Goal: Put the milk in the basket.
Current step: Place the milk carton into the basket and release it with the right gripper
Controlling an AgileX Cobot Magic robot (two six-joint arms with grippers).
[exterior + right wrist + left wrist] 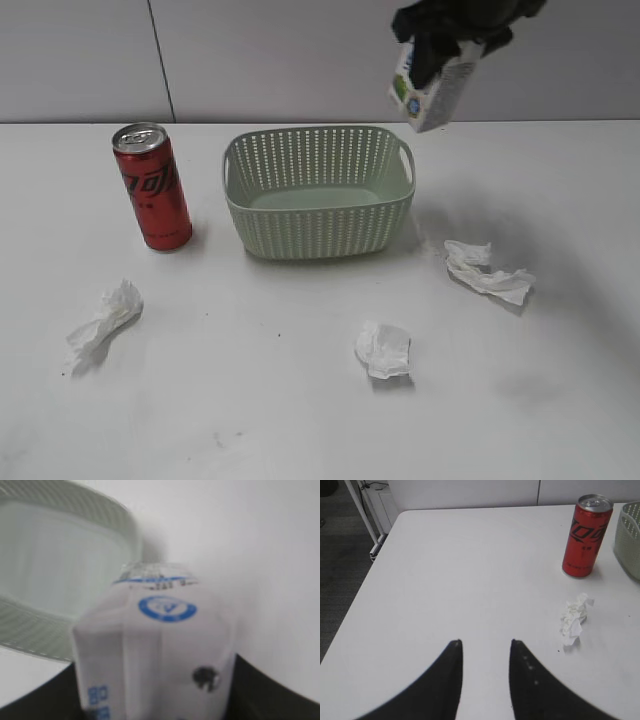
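Observation:
The robot's right gripper needs to set the milk down upright on the middle of the pale green basket's bottom (319,200) (30,557).
My right gripper (440,45) is shut on the milk (432,92), a small white carton with blue print and a green patch. It holds the carton tilted in the air above and just right of the basket's right rim. The pale green perforated basket (318,228) stands on the table and looks empty. In the right wrist view the milk (155,650) fills the frame between the jaws (152,690), and the basket (60,580) lies below to the left. My left gripper (485,642) is open and empty over bare table.
A tall red soda can (152,187) stands left of the basket and also shows in the left wrist view (585,535). Crumpled tissues lie at the front left (103,322), the front middle (384,350) and the right (487,272). The table's left edge (365,587) drops to the floor.

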